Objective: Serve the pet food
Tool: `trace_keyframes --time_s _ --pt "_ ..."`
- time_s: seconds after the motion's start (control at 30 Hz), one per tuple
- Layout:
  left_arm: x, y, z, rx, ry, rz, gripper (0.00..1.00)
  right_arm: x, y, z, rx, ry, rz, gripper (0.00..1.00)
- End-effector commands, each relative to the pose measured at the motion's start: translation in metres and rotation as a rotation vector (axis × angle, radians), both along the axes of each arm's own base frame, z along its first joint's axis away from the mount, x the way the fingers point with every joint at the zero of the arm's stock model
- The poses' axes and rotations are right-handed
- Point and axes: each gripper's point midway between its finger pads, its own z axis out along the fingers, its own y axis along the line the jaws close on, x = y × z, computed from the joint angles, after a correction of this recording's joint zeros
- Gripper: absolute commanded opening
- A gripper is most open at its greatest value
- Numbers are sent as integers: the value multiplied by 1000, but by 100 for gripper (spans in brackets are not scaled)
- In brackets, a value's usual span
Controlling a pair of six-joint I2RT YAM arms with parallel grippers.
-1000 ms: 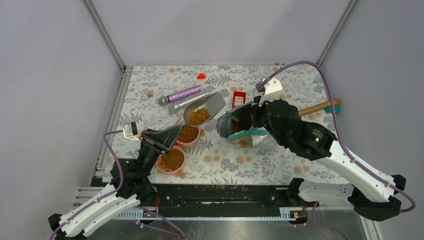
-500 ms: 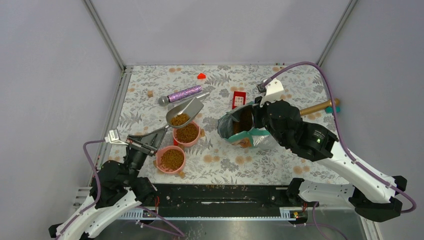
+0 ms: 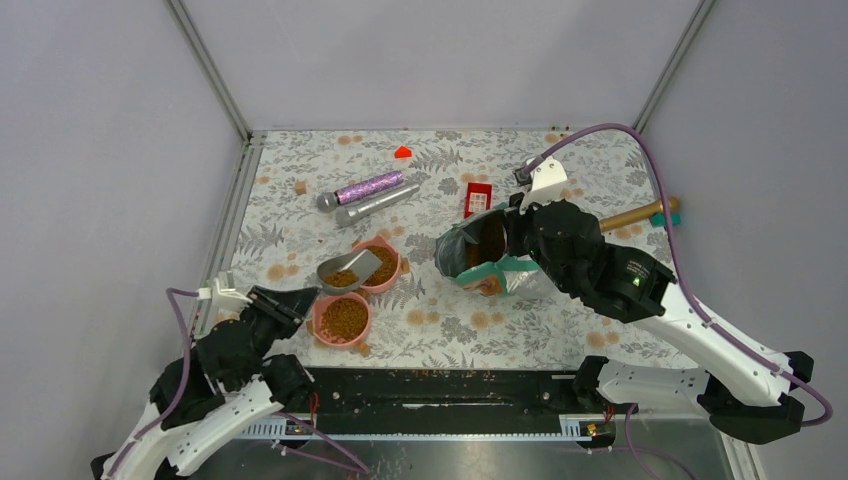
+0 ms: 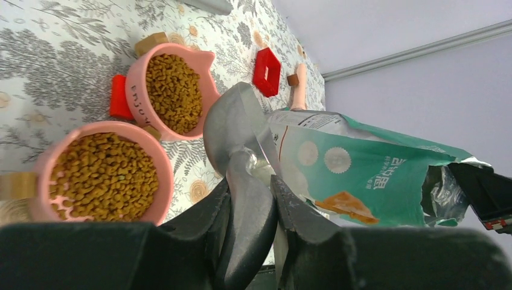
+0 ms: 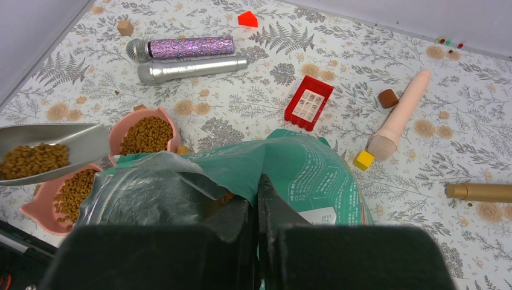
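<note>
The robot's left gripper needs to set the grey scoop down on the floral mat [image 3: 430, 290] between the pink bowls and the teal pouch.
The pet food, brown kibble [image 3: 340, 279], lies in a grey scoop [image 3: 348, 270] that hangs over the far pink bowl [image 3: 399, 266]. My left gripper [image 4: 249, 184] is shut on the scoop's handle [image 4: 250, 211]. The far bowl and a near pink bowl [image 3: 318, 325] both hold kibble. My right gripper [image 5: 256, 184] is shut on the rim of the teal and silver pouch [image 5: 302, 163], which lies tilted with its mouth open to the left. In the right wrist view the loaded scoop [image 5: 78, 142] sits at the left edge.
A purple glitter microphone [image 3: 368, 187] and a silver one [image 3: 375, 203] lie behind the bowls. A red box [image 3: 478, 197], a red block [image 3: 402, 152], a wooden cube [image 3: 299, 187] and a gold microphone [image 3: 635, 214] lie on the floral mat. A pink cylinder [image 5: 401, 112] and a yellow cube [image 5: 363, 159] are beside the pouch.
My left arm has drawn back toward the near left, carrying the loaded scoop from beside the pouch mouth down over the far bowl. The right arm and pouch have not moved.
</note>
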Motion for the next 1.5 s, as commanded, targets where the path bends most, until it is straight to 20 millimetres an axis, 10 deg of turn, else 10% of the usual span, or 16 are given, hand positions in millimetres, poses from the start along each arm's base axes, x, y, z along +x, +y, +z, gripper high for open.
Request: trace_keyframes --time_s 0.0,0.57,1.47 --pt "-18 38 36 -94 -76 58 0 7 -5 33 104 -89 -50 0" --pt "-51 73 13 -16 10 42 0 8 -9 33 87 -100 -61 0" --pt "-41 45 -8 343 281 -28 0 6 -15 30 68 -108 -66 0"
